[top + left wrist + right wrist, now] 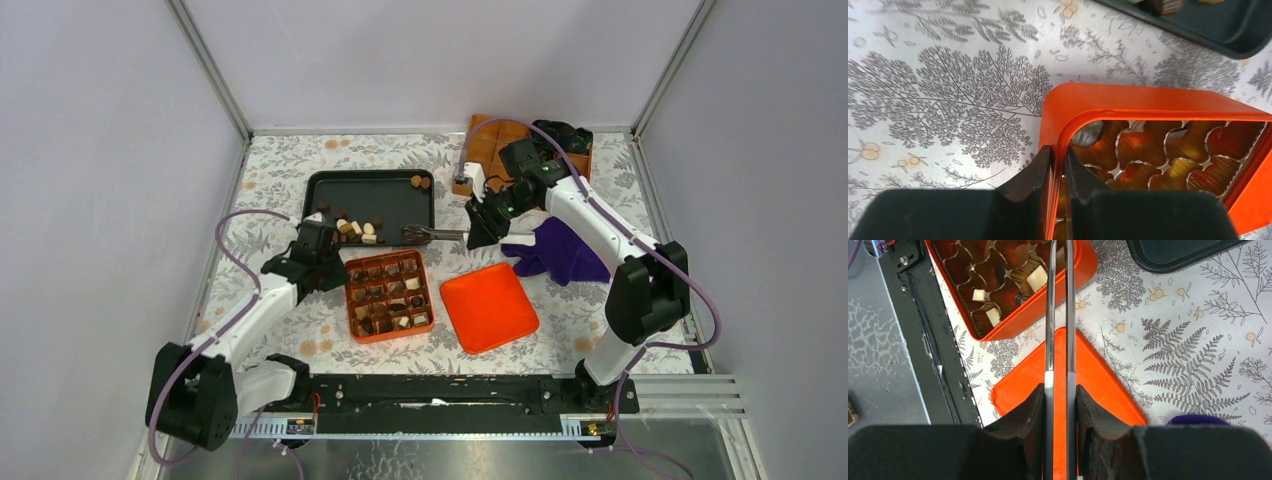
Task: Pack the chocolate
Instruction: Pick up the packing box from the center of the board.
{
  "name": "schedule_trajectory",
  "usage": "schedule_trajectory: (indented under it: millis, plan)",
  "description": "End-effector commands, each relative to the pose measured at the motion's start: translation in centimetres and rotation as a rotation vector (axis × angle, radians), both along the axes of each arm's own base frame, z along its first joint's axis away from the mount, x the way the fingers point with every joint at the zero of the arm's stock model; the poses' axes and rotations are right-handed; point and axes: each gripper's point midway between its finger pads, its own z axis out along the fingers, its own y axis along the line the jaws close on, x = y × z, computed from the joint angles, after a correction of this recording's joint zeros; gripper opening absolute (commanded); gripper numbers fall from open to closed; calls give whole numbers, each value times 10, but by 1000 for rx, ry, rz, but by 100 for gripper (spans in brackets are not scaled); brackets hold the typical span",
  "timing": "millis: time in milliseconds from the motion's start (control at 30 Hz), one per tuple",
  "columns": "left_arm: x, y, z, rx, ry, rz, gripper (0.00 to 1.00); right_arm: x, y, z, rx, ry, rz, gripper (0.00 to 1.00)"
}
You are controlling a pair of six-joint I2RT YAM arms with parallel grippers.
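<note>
My right gripper has the metal tongs. I need to put them down on the table (492, 220) (1243, 342) between the brown wooden box and the purple cloth.
Small brown and cream chocolates (358, 230) lie in a black tray (330, 190), with two more (420, 182) at its far right corner. An orange compartment box (389, 296) holds several chocolates; cream pieces (1037, 277) and a dark piece (1088, 134) show in its cups. My left gripper (1054, 155) is shut on the box's left wall (1068, 107) near a corner. My right gripper (1059, 390) is shut on metal tongs (1059, 315). The tongs' tips (412, 234) reach to the tray's near right corner; whether they hold a piece is hidden.
The orange lid (488, 306) lies flat right of the box, under the tongs in the right wrist view (1108, 370). A purple cloth (560, 250) lies right of it. A brown wooden box (490, 145) and black-and-green bundles (565, 135) stand at the back right.
</note>
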Motion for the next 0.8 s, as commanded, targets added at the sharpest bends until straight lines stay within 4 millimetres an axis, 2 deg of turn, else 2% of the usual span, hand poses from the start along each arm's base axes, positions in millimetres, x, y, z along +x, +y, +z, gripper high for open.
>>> schedule_trajectory:
  millis: [0, 200, 400, 633, 767]
  plan:
    - [24, -1, 44, 9, -231, -23, 0, 2, 0, 42, 111, -55, -10, 24]
    - [28, 2, 94, 16, -481, -36, 0, 15, -11, 58, 150, -59, -67, 24]
    - [25, 0, 119, 19, -604, -75, 0, 30, -29, 66, 177, -63, -143, 24]
    - [23, -4, 123, 4, -637, -91, 0, 38, -46, 61, 183, -51, -217, 25]
    - [22, -7, 114, -18, -599, -82, 0, 38, -53, 53, 169, -46, -241, 25]
